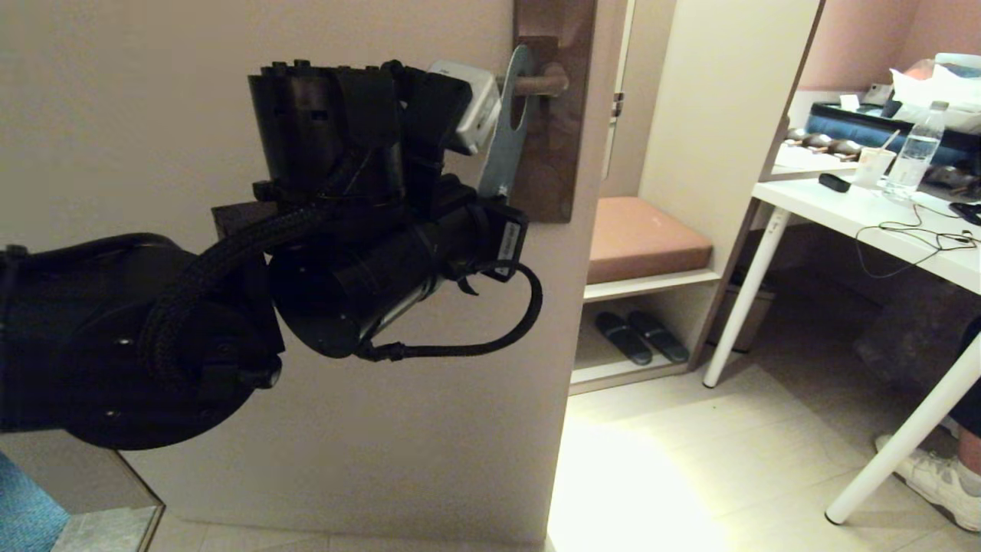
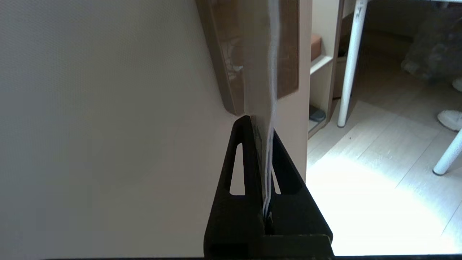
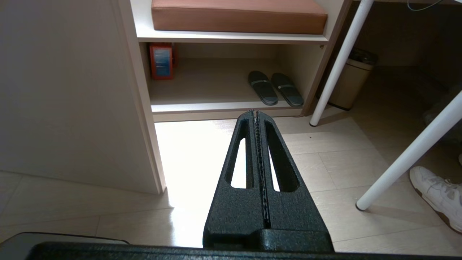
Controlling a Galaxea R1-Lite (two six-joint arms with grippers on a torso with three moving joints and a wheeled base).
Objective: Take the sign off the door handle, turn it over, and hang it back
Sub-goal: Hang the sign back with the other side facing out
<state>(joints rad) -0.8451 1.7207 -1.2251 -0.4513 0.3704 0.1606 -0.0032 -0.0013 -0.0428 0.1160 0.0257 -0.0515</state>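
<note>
The robot's left gripper will release the sign that hangs from the door handle, in front of the tall brown backplate (image 1: 517,142).
The sign (image 1: 503,134) shows its blue-grey face nearly edge-on. Its round hole sits around the dark-brown door handle (image 1: 546,81), which juts from the tall brown backplate (image 1: 553,165). My left arm (image 1: 345,192) is raised in front of the door. My left gripper (image 2: 260,124) is shut on the sign's lower end. In the left wrist view the sign (image 2: 271,72) runs edge-on up from between the jaws, along the backplate (image 2: 288,54). My right gripper (image 3: 255,112) is shut and empty, low and pointing forward, nearly level. It is out of the head view.
The beige door (image 1: 153,115) fills the left. Beyond its edge stands a shelf unit with a brown cushion (image 1: 644,238) and slippers (image 1: 640,337). A white table (image 1: 866,222) holds a bottle (image 1: 916,157) and cables. A person's white shoe (image 1: 939,479) is at bottom right.
</note>
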